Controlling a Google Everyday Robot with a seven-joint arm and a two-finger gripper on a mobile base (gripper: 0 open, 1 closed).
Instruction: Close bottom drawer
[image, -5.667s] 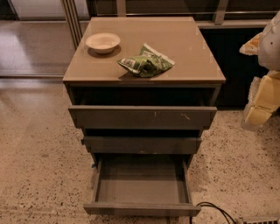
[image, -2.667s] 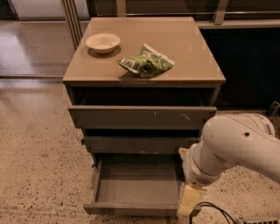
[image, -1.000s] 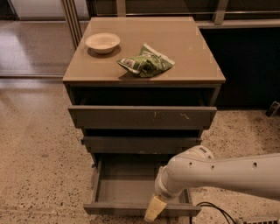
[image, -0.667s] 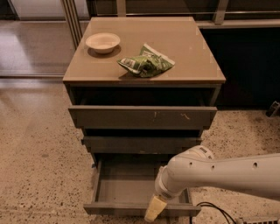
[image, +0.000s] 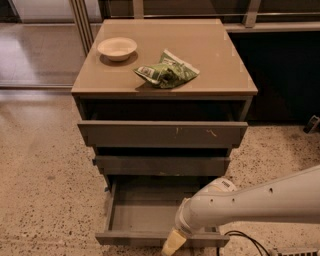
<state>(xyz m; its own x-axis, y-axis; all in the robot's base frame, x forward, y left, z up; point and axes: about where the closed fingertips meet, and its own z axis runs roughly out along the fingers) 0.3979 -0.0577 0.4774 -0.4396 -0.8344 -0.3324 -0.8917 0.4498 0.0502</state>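
Note:
Next, my gripper will go to the middle of the bottom drawer's front strip (image: 166, 241) and close there.
The bottom drawer (image: 135, 212) is pulled far out of the cabinet, a shallow dark grey-brown tray with a low plain front strip (image: 125, 238) near the lower edge of the view. My white arm reaches in from the right. My gripper (image: 172, 244), with a cream-coloured tip, sits at the drawer's front strip, a little right of its middle, partly cut off by the frame's bottom edge. The middle drawer front (image: 162, 165) and the wider top drawer front (image: 162, 133) stick out a little.
On the cabinet top (image: 210, 55) stand a small pale bowl (image: 117, 48) and a crumpled green snack bag (image: 167, 73). A black cable (image: 245, 240) lies on the speckled floor at the lower right. A dark wall panel is behind the cabinet at right.
The arm swung in from the right and its tip came down to the drawer's front strip; over the last second it has dipped a little lower and slightly left. The drawer has not moved.

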